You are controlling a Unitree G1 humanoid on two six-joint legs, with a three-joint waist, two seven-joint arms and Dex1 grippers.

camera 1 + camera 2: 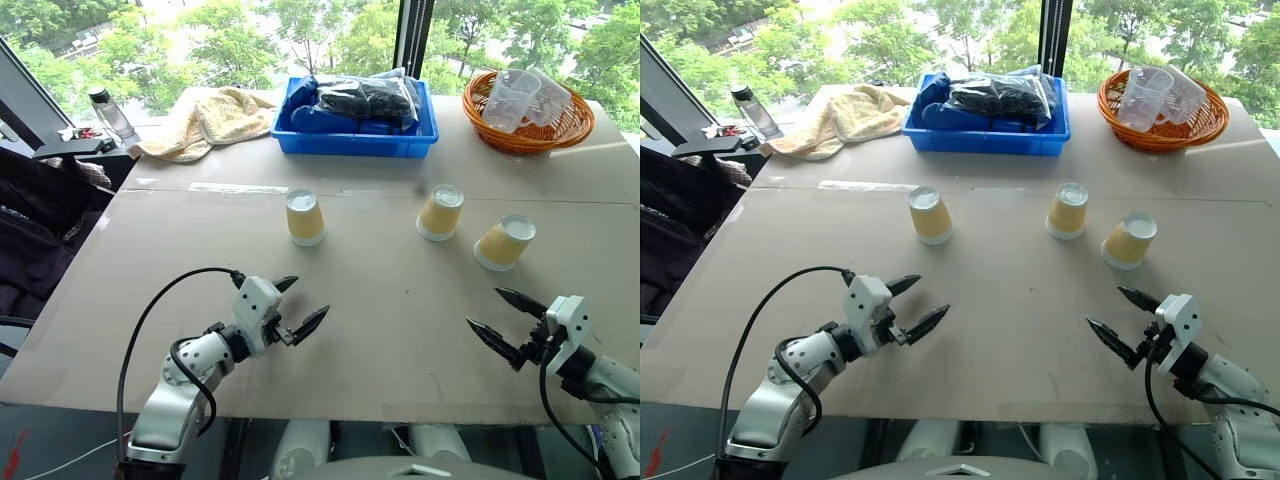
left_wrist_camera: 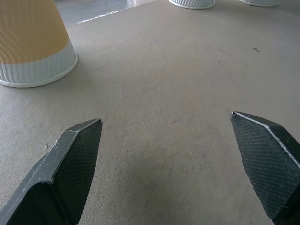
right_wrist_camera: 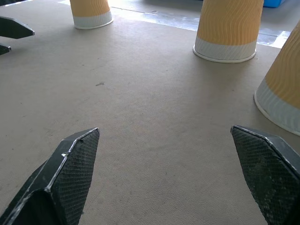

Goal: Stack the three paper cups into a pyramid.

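The robot's right gripper needs to close on the upper sides of the paper cup (image 1: 508,238) nearest to it, just below that cup's white bottom.
Three paper cups stand upside down on the brown table (image 1: 380,330), apart from one another: the left cup (image 1: 305,218), the middle cup (image 1: 440,212) and the right cup (image 1: 504,242). Each has yellow-tan sides and a white bottom facing up. My left gripper (image 1: 298,305) hovers open near the table's front, short of the left cup (image 2: 33,42). My right gripper (image 1: 502,318) is open too, in front of the right cup (image 3: 286,89), with the middle cup (image 3: 228,28) beyond it. Nothing lies between either pair of fingers.
At the back stand a blue bin (image 1: 355,135) with bagged dark items, a wicker basket (image 1: 530,125) holding clear plastic cups, and a tan towel (image 1: 205,120). A bottle (image 1: 110,115) sits at the far left corner. A dark chair (image 1: 40,220) is beside the table's left edge.
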